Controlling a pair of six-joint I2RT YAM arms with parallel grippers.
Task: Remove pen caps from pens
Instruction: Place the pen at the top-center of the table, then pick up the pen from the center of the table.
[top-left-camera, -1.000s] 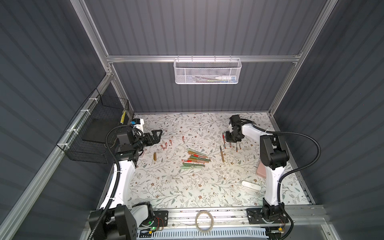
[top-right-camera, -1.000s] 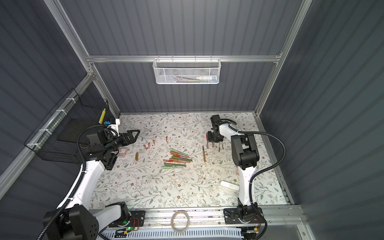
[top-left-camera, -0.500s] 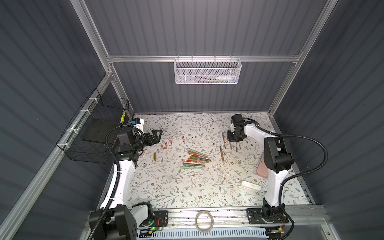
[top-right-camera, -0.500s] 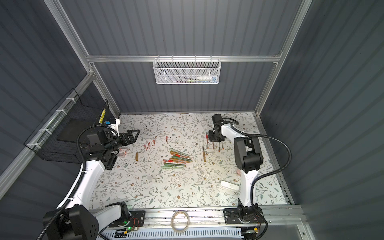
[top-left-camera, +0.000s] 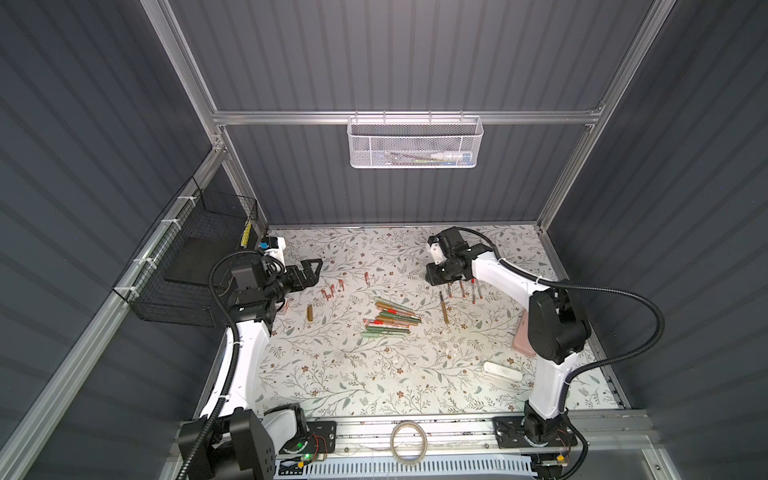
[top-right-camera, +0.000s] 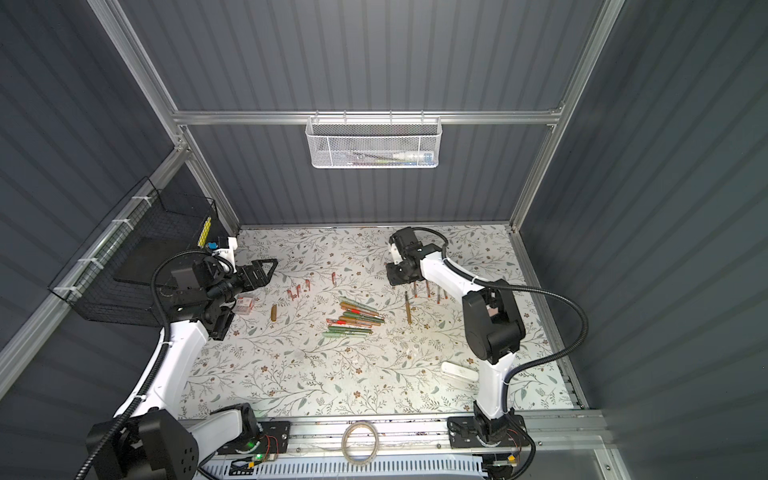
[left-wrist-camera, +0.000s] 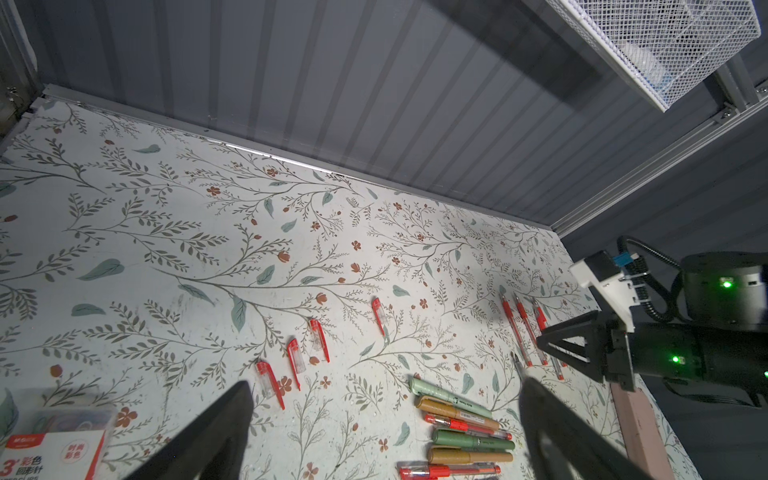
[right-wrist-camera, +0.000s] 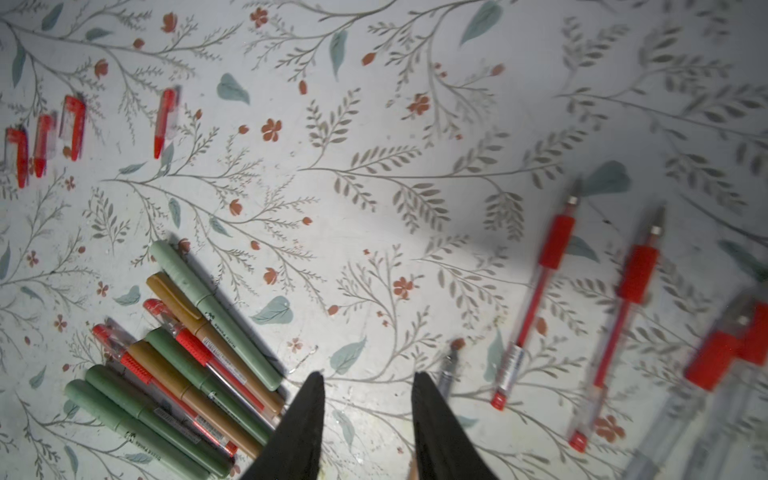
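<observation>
Next, my right gripper takes the green pen at the back of the heap beside the brown one, closing on the pen's body (top-left-camera: 395, 304) (right-wrist-camera: 220, 315) just below the cap.
Several capped pens (top-left-camera: 390, 318) lie heaped mid-table, green, brown and clear with red; both wrist views show the pens (left-wrist-camera: 461, 424) (right-wrist-camera: 195, 345) too. Uncapped red pens (top-left-camera: 463, 289) (right-wrist-camera: 540, 299) lie in a row at the back right. One brown pen (top-left-camera: 444, 307) lies beside that row. Loose red caps (top-left-camera: 332, 289) (left-wrist-camera: 299, 357) and a brown cap (top-left-camera: 309, 312) lie to the left. My right gripper (right-wrist-camera: 369, 378) (top-left-camera: 438, 276) hangs low between heap and row, open, with only bare table between its fingers. My left gripper (left-wrist-camera: 384, 390) (top-left-camera: 311, 270) is wide open and empty, above the caps.
A pink case (top-left-camera: 523, 336) and a white case (top-left-camera: 500, 371) lie by the right arm's base. A box of clips (left-wrist-camera: 54, 444) sits under the left arm. A black wire basket (top-left-camera: 195, 266) hangs on the left wall, a white mesh basket (top-left-camera: 415, 143) on the back rail.
My right gripper's jaws have parted from nearly shut to open, and the gripper has risen and shifted left. The left arm has not moved.
</observation>
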